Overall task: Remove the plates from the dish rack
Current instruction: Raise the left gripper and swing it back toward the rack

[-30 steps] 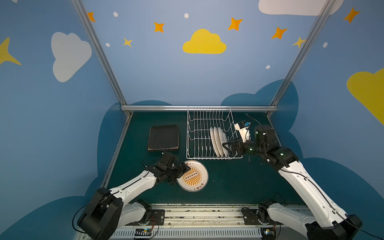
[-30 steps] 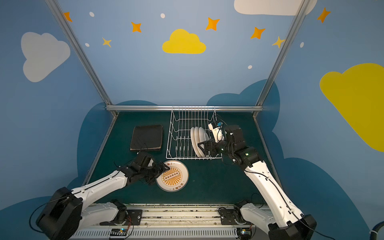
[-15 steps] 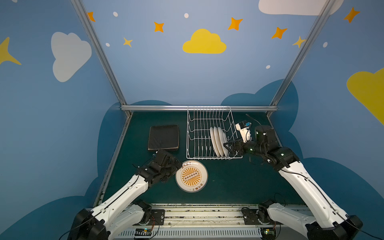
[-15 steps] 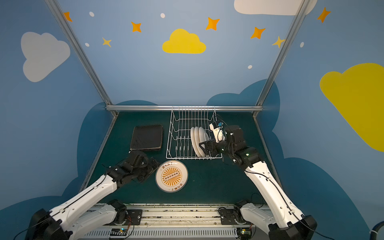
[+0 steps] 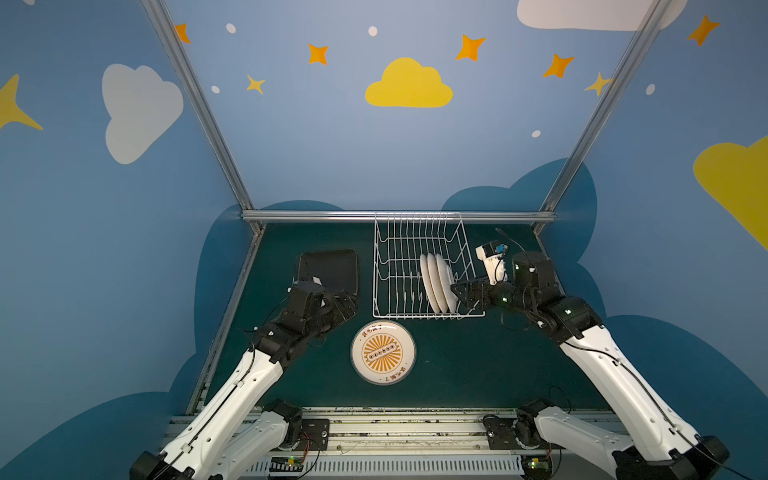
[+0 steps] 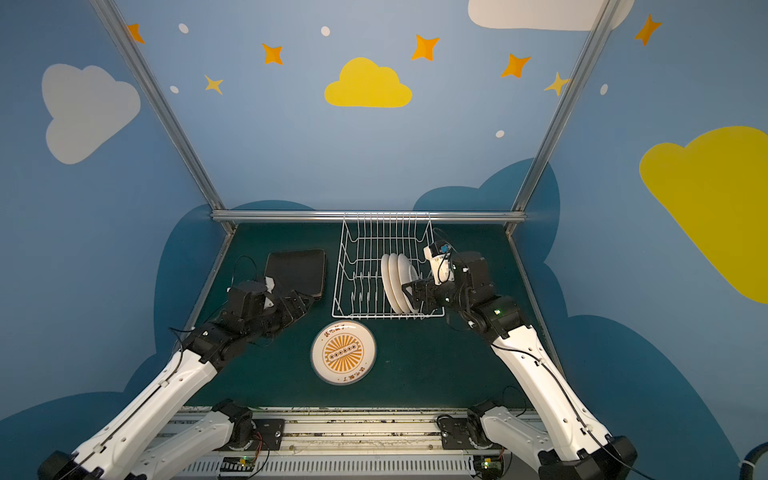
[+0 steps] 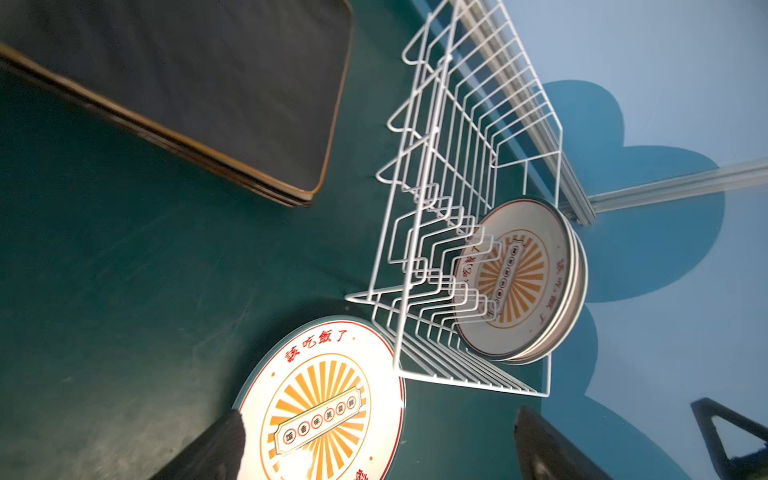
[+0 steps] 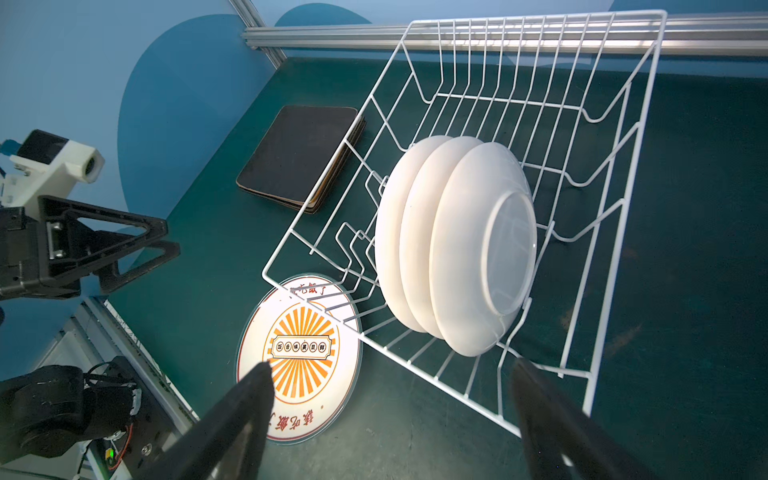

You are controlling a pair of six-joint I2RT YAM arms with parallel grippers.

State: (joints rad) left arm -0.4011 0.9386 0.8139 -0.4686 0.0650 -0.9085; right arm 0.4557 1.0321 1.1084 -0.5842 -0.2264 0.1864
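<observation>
My left gripper is to close next on the top rim of the standing plate (image 5: pixel 426 276) (image 7: pixel 572 260) in the dish rack closest to the black-backed square plates.
The white wire dish rack (image 5: pixel 390 257) (image 6: pixel 359 266) (image 8: pixel 602 208) (image 7: pixel 436 166) stands at the back middle. Three round white plates (image 5: pixel 436 282) (image 6: pixel 397 286) (image 8: pixel 465 241) (image 7: pixel 519 278) stand upright in its near right part. Another round plate with an orange sunburst (image 5: pixel 382 352) (image 6: pixel 343 352) (image 7: pixel 324 407) (image 8: pixel 299 357) lies flat in front of the rack. My left gripper (image 5: pixel 345 305) (image 6: pixel 299 305) (image 7: pixel 380 419) is open and empty, left of that plate. My right gripper (image 5: pixel 463 297) (image 6: pixel 411 297) (image 8: pixel 390 368) is open and empty at the rack's near right corner, just beside the standing plates.
A stack of black-backed square plates (image 5: pixel 328 270) (image 6: pixel 297 272) (image 8: pixel 299 158) (image 7: pixel 187 83) lies flat left of the rack, just beyond the left gripper. An aluminium rail (image 5: pixel 316 216) runs along the back edge, and blue walls close both sides.
My left gripper has drawn back from the sunburst plate's left edge and moved farther away, toward the black stack. The plate stays flat on the table. The right arm has hardly moved.
</observation>
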